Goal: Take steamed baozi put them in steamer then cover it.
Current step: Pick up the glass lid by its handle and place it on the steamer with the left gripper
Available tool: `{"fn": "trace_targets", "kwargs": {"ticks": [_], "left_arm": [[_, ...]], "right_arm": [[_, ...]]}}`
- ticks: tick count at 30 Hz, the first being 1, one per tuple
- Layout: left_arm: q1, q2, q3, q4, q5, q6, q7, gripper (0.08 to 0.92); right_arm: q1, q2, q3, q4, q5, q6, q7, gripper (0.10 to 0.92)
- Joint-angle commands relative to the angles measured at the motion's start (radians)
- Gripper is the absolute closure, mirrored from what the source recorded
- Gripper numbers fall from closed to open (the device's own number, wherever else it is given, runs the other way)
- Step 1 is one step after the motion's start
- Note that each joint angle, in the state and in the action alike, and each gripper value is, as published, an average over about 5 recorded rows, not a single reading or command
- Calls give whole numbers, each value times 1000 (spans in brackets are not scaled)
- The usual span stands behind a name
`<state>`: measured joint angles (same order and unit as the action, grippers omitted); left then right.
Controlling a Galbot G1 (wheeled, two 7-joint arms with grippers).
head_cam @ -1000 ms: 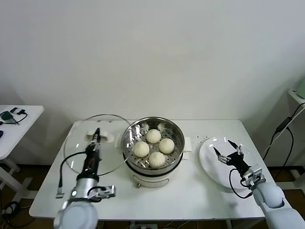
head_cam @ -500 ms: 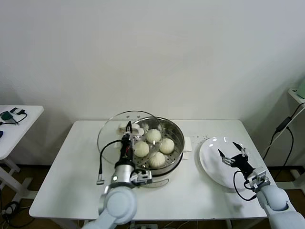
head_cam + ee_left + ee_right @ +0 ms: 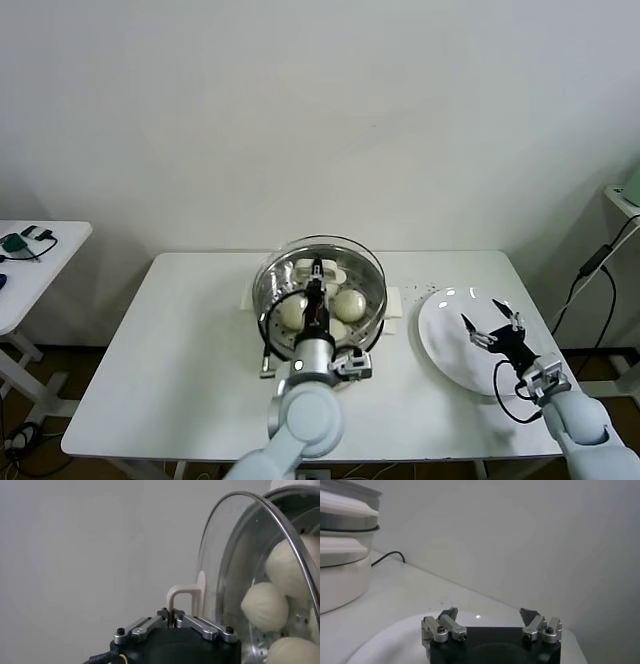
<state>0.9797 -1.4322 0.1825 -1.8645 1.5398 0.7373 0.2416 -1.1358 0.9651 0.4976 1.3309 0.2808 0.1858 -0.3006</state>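
Note:
The robot's left gripper will set the cover down flat on the steamer's metal rim, centred over the baozi (image 3: 321, 303) (image 3: 232, 601). The cover is now over the steamer.
The steamer (image 3: 372, 318) stands mid-table on its white pot base, with steamed baozi (image 3: 350, 303) inside. The cover (image 3: 352, 258) is over the steamer, and the baozi show through its glass. My left gripper (image 3: 317, 268) is shut on the cover's white handle. In the left wrist view my left gripper (image 3: 172, 617) pinches the handle (image 3: 189, 591); the cover (image 3: 235, 550) stands close before the steamer, and baozi (image 3: 265, 606) show behind the glass. I cannot tell whether the cover rests on the rim. My right gripper (image 3: 492, 328) is open and empty above the white plate (image 3: 450, 345); it also shows in the right wrist view (image 3: 489, 617).
The white table (image 3: 150, 350) holds the steamer at the middle and the plate at the right. A second small table (image 3: 30, 262) with small items stands at the far left. A cable (image 3: 590, 275) hangs at the right. The pot base (image 3: 340, 580) shows in the right wrist view.
My left gripper carried the cover rightward from the table's left side to above the steamer. My right gripper drifted slightly toward the table's front over the plate, still open.

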Motion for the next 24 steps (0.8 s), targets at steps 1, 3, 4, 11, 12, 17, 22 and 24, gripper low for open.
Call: {"fn": "trace_targets", "kwargs": {"ticks": [1,3,4,11,12,17,22,24], "left_arm": [[-23,-70,28,79,38,48,28,860],[-23,-68,23,82,41,48,32,860],[-23,-67,21,84,43,48,34,860],[-19,-53,3,91,60,42,43,860],[-18,-50,2,91,62,41,45,860],[-15,-40,-2,92,68,39,44,860],[-13,-35,-2,93,64,40,40,860],[-13,-35,-1,97,62,40,36,860]], "right_arm": [[-2,1,10,-11,-9,5,-7,203],[-3,2,11,-12,-10,6,-8,203],[-3,3,11,-12,-11,6,-9,203],[-3,2,13,-14,-13,8,-12,203],[-2,2,13,-14,-13,8,-13,203],[-1,4,13,-15,-14,8,-15,203],[1,6,14,-17,-17,10,-18,203],[1,7,14,-18,-18,11,-20,203]]}}
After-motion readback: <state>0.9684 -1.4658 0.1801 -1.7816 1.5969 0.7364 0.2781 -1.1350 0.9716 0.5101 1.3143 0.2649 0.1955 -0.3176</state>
